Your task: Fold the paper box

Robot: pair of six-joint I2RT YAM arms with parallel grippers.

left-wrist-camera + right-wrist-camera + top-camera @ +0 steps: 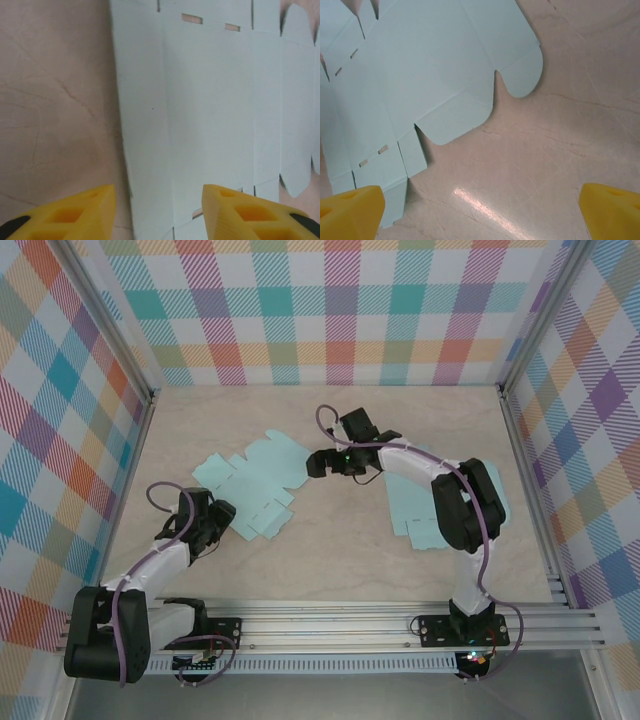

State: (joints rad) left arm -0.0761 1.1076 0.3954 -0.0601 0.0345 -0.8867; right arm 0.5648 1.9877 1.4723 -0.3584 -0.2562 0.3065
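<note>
I will use my left gripper to pinch the paper box by its long edge (131, 197) and move it to the middle before folding, because it lies slanted and off from the middle.
The paper box (252, 483) is a flat, light blue die-cut sheet lying unfolded on the table, left of the middle. My left gripper (224, 511) hovers at its near left edge. In the left wrist view the sheet (215, 100) stretches ahead, and its long left edge runs down between the yellow fingers (75, 215) of the left gripper (159, 212), which stand apart and hold nothing. My right gripper (316, 464) is at the sheet's far right corner. Its jaws are wide open (480, 215) over bare table, with the sheet's rounded flaps (465, 117) just ahead of them.
A second light blue sheet (420, 520) lies flat at the right, partly under the right arm. Checked walls (330, 310) close in the back and both sides. An aluminium rail (350, 625) runs along the near edge.
</note>
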